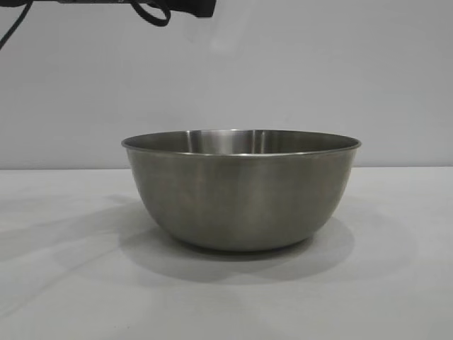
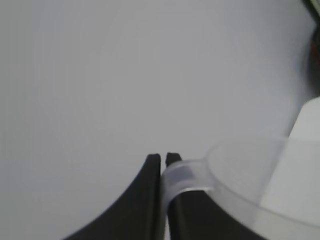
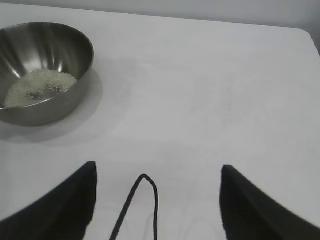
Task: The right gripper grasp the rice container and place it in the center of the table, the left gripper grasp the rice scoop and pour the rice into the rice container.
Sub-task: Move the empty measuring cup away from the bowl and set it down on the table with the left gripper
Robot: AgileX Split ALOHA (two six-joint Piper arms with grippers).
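Next, I release the rice scoop from my left gripper on the bare table (image 1: pixel 82 214) beside the rice container, below the dark arm.
The rice container (image 1: pixel 241 191), a large steel bowl, stands upright on the white table (image 1: pixel 56 283) in the middle of the exterior view. It also shows in the right wrist view (image 3: pixel 75 75), with a heap of cream rice (image 3: pixel 37 87) inside. My left gripper (image 2: pixel 163 160) is shut on the handle of the clear rice scoop (image 2: pixel 250 170); the scoop looks empty. My right gripper (image 3: pixel 157 170) is open and empty above bare table, well away from the bowl. My left gripper's fingertips show at the top of the exterior view.
Dark arm parts and a cable (image 1: pixel 152 10) hang at the top left of the exterior view. A thin black cable loop (image 3: pixel 145 200) lies between the right gripper's fingers. The table's far edge and rounded corner (image 3: pixel 305 32) show in the right wrist view.
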